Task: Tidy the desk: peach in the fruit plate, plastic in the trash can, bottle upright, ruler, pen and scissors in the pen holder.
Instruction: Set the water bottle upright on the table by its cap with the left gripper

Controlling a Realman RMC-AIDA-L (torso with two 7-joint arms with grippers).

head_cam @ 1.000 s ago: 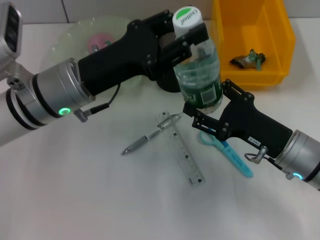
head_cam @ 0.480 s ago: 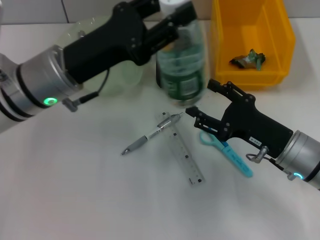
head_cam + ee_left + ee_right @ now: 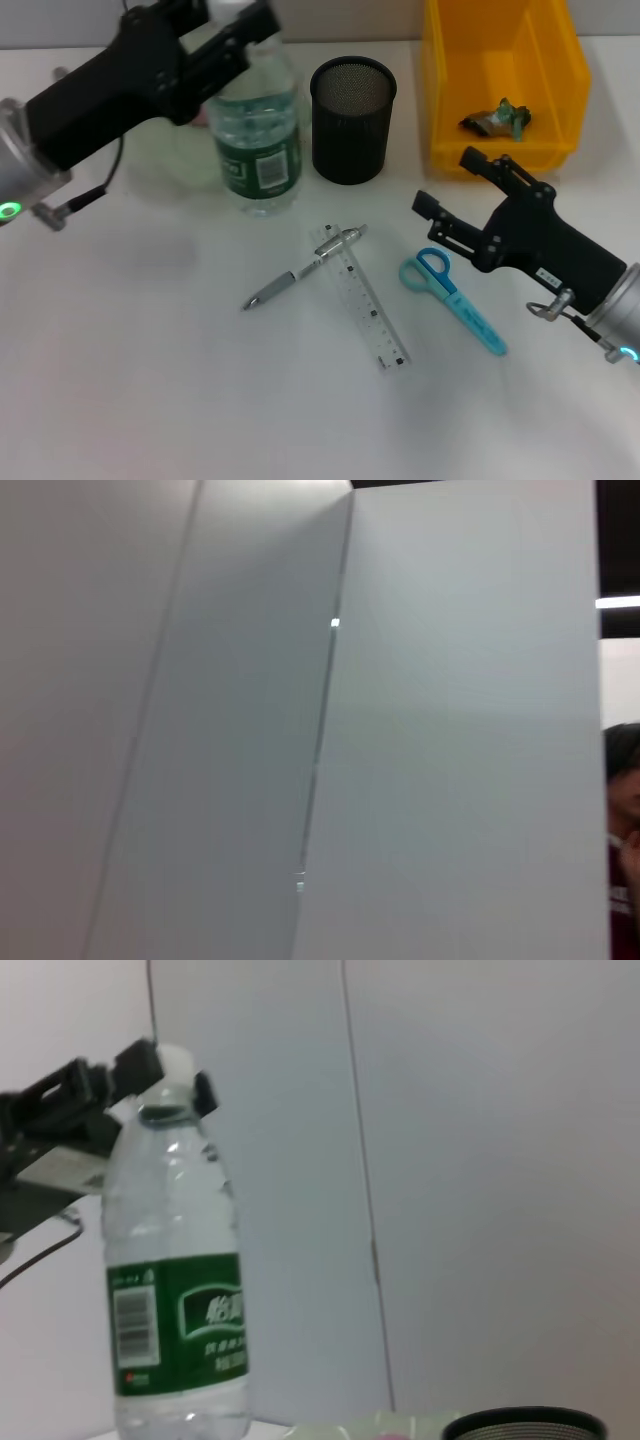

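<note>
Next, my left gripper lets go of the water bottle upright on the bare table (image 3: 192, 249), just in front of the fruit plate.
The clear water bottle (image 3: 258, 130) with a green label is held upright above the table, left of the black mesh pen holder (image 3: 352, 118). My left gripper (image 3: 235, 20) is shut on its white cap; the right wrist view shows the bottle (image 3: 180, 1290) and that grip (image 3: 165, 1065). My right gripper (image 3: 445, 182) is open and empty, right of the pen holder, above the blue scissors (image 3: 455, 300). The clear ruler (image 3: 365, 305) and silver pen (image 3: 300, 270) lie crossed at mid-table. The pale green fruit plate (image 3: 165, 160) lies behind the bottle. The peach is mostly hidden.
A yellow bin (image 3: 560, 90) stands at the back right with a crumpled plastic wrapper (image 3: 497, 118) inside. The pen holder's rim (image 3: 525, 1423) shows in the right wrist view. The left wrist view shows a grey wall and part of a person at the right edge.
My left gripper has carried the bottle left and slightly up, from in front of the pen holder to beside it. My right gripper has drawn back to the right.
</note>
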